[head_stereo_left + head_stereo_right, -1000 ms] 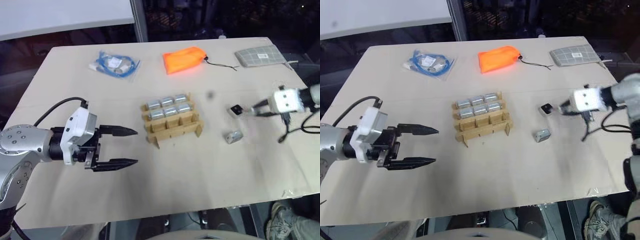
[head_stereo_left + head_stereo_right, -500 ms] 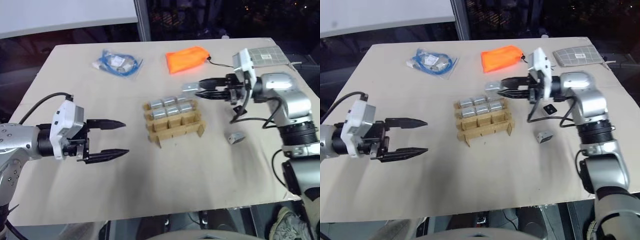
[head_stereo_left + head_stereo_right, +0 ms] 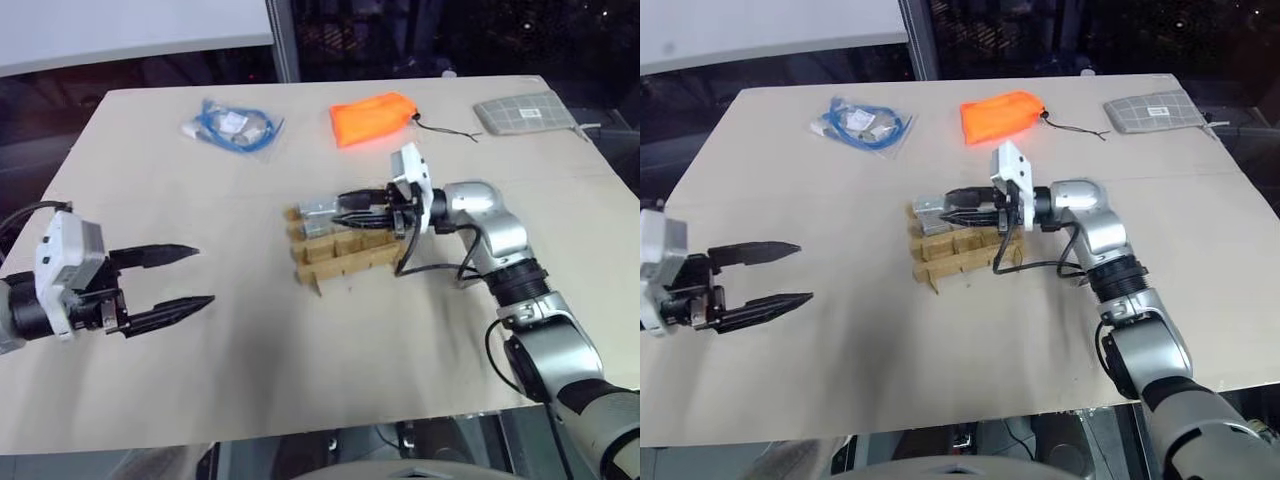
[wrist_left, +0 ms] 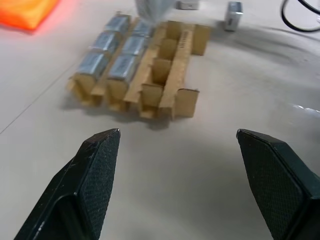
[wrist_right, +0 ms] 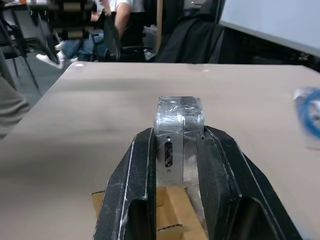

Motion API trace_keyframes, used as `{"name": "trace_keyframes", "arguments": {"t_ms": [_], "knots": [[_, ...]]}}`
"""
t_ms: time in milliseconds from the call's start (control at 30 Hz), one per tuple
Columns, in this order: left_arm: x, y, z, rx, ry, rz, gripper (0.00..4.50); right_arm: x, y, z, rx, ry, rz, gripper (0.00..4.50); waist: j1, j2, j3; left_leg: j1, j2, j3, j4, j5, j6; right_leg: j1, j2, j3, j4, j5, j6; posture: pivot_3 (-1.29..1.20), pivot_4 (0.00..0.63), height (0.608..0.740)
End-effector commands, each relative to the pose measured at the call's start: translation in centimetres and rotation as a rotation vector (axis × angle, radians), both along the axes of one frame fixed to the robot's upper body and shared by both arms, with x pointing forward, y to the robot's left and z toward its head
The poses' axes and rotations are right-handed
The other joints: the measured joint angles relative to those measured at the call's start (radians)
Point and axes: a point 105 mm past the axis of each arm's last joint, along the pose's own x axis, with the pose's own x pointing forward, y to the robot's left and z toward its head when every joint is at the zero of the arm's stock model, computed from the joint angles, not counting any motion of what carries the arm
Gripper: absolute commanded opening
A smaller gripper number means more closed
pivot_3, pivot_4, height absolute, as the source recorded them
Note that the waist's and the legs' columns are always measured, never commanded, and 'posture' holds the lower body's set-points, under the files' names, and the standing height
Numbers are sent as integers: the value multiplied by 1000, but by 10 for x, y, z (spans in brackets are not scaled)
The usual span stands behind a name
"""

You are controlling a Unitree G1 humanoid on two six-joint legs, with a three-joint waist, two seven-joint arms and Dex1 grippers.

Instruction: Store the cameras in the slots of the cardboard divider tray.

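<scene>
The camera will go into the near row's end slot (image 3: 325, 253) facing my left gripper, where my right gripper needs to let go of it.
My right gripper (image 3: 341, 207) reaches level to the left, shut on a silver-grey camera (image 3: 316, 208) that hangs over the far rows of the cardboard divider tray (image 3: 352, 257). The right wrist view shows this camera (image 5: 178, 131) pinched between both black fingers (image 5: 141, 165). Several cameras (image 4: 106, 41) fill the tray's two far rows; its near row of slots (image 4: 161, 70) is empty. Two loose cameras (image 4: 234, 13) lie on the table to the right of the tray. My left gripper (image 3: 203, 274) stands open, well to the left of the tray, nothing between its fingers (image 4: 96, 167).
At the table's far side lie a blue cable bundle in a clear bag (image 3: 232, 127), an orange fabric pouch (image 3: 372, 117) with a black cord, and a grey checked pad (image 3: 525, 112). The table's front edge (image 3: 330, 425) runs close below the arms.
My right gripper has swung left with the camera, from beside the tray to over its far rows. My left gripper has drawn away to the left, still open.
</scene>
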Motion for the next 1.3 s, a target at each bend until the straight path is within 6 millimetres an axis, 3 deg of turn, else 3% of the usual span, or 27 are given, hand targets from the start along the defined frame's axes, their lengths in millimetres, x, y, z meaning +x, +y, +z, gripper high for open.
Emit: {"name": "trace_keyframes", "arguments": {"t_ms": [33,367,867,1267,1300], "knots": [[-3,5,7,5,-51,25,3877,-2,5,4,3,-59,27,635,0,0,0,0,0,0,0,0,0,0,0,0,0,0,0,0,150,740],[-1,1,26,-132,-149,16,3877,-1,17,-28,-65,-52,56,635,-10,-1,0,0,0,-1,0,1,-1,0,0,0,1,0,0,0,150,740],[-1,2,26,-118,-144,20,3877,14,33,-42,-56,-52,15,635,-25,-1,0,1,1,0,0,1,-2,0,-1,0,2,0,0,0,150,740],[1,-3,25,-115,-136,18,3877,20,21,-59,-170,2,10,635,-25,-2,0,3,1,-2,-1,2,-4,0,-1,0,5,0,-1,0,150,740],[1,-3,25,-114,-135,18,3877,20,19,-60,-178,11,14,1134,-25,-2,0,3,1,-2,-1,2,-4,0,-2,0,5,0,-1,0,150,740]]}}
